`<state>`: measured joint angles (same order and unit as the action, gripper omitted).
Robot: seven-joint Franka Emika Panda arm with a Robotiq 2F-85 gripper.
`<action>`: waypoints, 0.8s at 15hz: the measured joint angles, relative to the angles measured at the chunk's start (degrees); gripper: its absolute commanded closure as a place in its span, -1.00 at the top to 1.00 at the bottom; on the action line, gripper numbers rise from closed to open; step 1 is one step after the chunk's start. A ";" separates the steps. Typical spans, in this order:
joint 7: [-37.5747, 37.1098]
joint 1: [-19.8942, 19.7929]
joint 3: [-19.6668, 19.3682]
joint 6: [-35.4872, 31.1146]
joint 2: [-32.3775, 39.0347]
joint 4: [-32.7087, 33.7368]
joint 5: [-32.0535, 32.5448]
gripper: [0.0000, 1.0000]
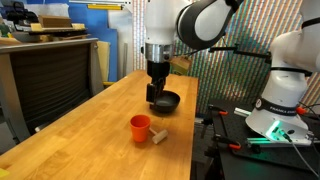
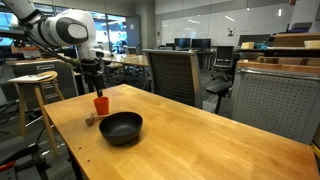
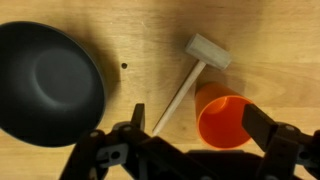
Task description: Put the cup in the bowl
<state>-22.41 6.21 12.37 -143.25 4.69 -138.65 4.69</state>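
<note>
Next, the gripper moves to the orange-red cup's rim (image 1: 141,116) (image 3: 200,121) on the side facing the black bowl and closes there, with one finger inside the cup.
The orange-red cup (image 1: 140,127) stands upright on the wooden table, near the round black bowl (image 1: 166,101). In the wrist view the cup (image 3: 222,118) lies between my two fingers, with the bowl (image 3: 45,85) to its left. My gripper (image 3: 196,112) is open and empty. It hangs above the cup in an exterior view, where the gripper (image 2: 96,88) is over the cup (image 2: 101,104) and the bowl (image 2: 121,127) sits nearer the camera. From the opposite side the gripper (image 1: 154,96) shows in front of the bowl.
A light wooden mallet-like piece (image 3: 195,70) lies flat beside the cup, its head pointing away from my fingers; it also shows in an exterior view (image 1: 158,136). A stool (image 2: 36,82) and office chairs (image 2: 172,70) stand past the table's edges.
</note>
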 measured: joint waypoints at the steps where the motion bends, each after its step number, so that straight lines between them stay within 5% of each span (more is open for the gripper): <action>1: -1.24 0.55 -0.37 -0.54 2.68 1.62 1.65 1.00; 3: -3.64 2.05 -1.89 -1.67 7.40 4.85 5.12 1.00; 4: -4.54 2.94 -2.99 -2.11 9.47 6.43 6.41 0.50; 6: -5.39 4.74 -5.24 -2.36 12.99 9.42 7.88 0.32; 12: -5.35 7.14 -8.31 -2.05 19.30 13.25 6.32 -0.65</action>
<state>-27.76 13.35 4.06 -145.31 23.99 -125.39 11.01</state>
